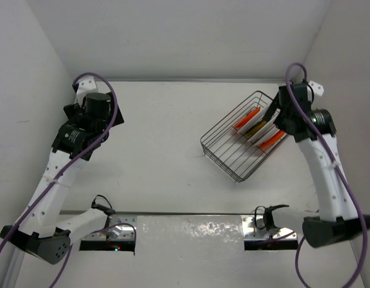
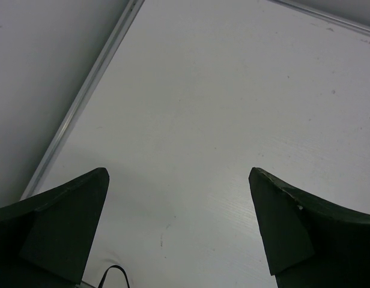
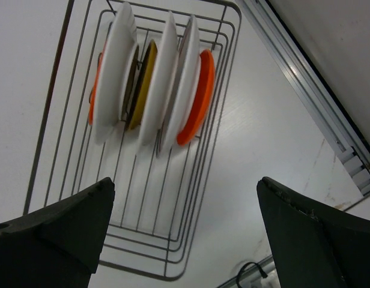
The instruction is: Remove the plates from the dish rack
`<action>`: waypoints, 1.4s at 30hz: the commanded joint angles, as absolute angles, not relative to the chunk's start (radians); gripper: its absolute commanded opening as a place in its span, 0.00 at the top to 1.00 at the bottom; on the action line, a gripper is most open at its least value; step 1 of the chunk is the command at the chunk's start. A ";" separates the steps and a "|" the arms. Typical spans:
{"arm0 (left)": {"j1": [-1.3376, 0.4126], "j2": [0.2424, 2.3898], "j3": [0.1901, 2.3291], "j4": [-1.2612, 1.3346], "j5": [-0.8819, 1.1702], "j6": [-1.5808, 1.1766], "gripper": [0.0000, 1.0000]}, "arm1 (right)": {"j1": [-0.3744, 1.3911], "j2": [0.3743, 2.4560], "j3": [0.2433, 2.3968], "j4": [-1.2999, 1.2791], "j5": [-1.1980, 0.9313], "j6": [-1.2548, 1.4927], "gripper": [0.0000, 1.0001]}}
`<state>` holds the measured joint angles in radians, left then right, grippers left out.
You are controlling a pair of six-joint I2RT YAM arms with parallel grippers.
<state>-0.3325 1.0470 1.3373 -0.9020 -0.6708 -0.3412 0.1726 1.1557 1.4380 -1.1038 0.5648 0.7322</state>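
The next grip for my right gripper needs to be on the upper rim (image 1: 261, 114) (image 3: 109, 84) of the white plate between the far orange plate and the yellow-olive plate.
The dish rack (image 1: 228, 151), a dark wire basket, lies at an angle on the right of the table. Several plates stand on edge at its far end: an orange plate (image 1: 248, 119), a yellow-olive plate (image 1: 255, 126), three white plates (image 1: 263, 131) and a second orange plate (image 1: 271, 141). My right gripper (image 1: 274, 114) hangs open and empty above that end. In the right wrist view the rack (image 3: 169, 252) holds white plates (image 3: 163, 78), an olive plate (image 3: 145, 84) and orange plates (image 3: 200, 96) beyond my open gripper (image 3: 185, 183). My left gripper (image 1: 108, 120) is far left, open and empty (image 2: 178, 173).
White walls close in the table at the back and both sides. A metal rail (image 1: 191, 213) runs along the near edge, with two arm mounts. A wall-edge strip (image 3: 311, 96) runs close beside the rack. The left wrist view shows only bare table (image 2: 221, 108) and the wall edge.
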 commanded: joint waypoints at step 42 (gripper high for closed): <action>-0.342 1.098 1.400 -0.876 -0.505 -0.325 0.00 | 0.183 1.787 2.003 -1.132 0.724 0.765 1.00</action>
<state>-0.3325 1.0859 1.3193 -0.9199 -0.5797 -0.3191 0.1734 1.8637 1.9060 -1.1206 0.7006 0.7773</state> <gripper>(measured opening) 0.999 0.023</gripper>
